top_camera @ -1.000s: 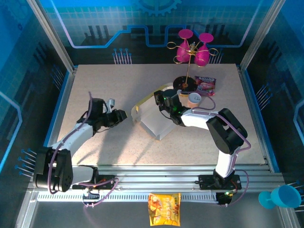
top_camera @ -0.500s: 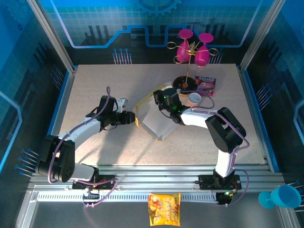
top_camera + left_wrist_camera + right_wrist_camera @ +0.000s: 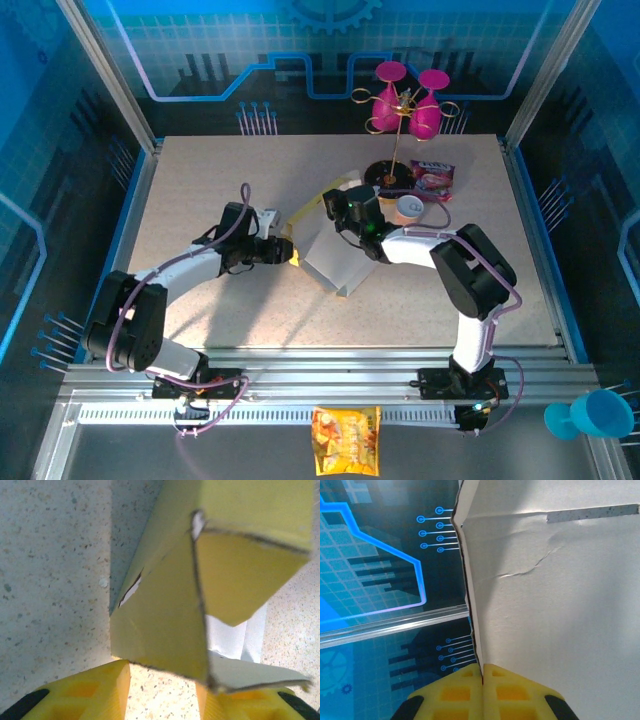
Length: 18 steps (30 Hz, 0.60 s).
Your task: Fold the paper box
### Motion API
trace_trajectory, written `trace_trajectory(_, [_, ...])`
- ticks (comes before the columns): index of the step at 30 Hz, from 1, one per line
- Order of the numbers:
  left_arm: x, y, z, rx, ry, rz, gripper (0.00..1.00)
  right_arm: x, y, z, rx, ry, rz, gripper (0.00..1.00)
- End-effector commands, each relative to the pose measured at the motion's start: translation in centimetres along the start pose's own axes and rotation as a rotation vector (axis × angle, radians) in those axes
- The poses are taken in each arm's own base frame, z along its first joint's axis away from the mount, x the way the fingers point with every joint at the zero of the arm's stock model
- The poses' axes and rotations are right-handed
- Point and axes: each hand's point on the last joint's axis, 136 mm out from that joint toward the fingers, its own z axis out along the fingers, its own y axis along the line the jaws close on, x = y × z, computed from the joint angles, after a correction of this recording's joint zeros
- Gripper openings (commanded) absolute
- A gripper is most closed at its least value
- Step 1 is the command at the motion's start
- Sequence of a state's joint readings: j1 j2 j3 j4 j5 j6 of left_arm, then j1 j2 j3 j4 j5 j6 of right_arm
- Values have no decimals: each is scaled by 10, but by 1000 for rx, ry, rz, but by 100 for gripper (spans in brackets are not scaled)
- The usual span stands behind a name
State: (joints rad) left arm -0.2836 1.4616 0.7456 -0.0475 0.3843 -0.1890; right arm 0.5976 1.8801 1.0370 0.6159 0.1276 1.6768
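The yellow flap lies broadside across the open fingers of the robot's left gripper, so next the left gripper shifts in and pinches the flap's lower edge [image 3: 162,668] before the right gripper releases the side of the box.
The paper box [image 3: 335,262] lies partly folded in the middle of the table, golden-yellow outside and white inside. My right gripper [image 3: 343,212] is shut on the box's upright far wall; in the right wrist view the white cardboard [image 3: 555,605] runs down into the closed yellow fingers [image 3: 520,692]. My left gripper [image 3: 290,250] stands open at the box's left end. In the left wrist view a yellow flap [image 3: 160,625] hangs just above the gap between the spread fingers [image 3: 90,695], with bare table between them.
A stand with pink glasses [image 3: 405,105] rises at the back, with a dark round base, a purple packet [image 3: 433,178] and a small cup [image 3: 409,208] beside it. An orange-yellow snack bag [image 3: 346,440] lies in front of the rail. A blue cup [image 3: 590,415] sits at the lower right.
My left arm has moved a little to the right, from near the box to right against its left flap. The right gripper has kept its hold, shifting little.
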Motion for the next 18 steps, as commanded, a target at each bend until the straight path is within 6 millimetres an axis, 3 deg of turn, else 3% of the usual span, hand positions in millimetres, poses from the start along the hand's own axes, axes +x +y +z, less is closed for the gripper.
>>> trace_trajectory(1, [-12, -4, 2, 2, -56, 78, 38, -4, -14, 2, -3, 17, -29, 0])
trace_trajectory(18, [-18, -11, 18, -84, -127, 93, 28, -5, -8, 5, -186, 53, -30, 0])
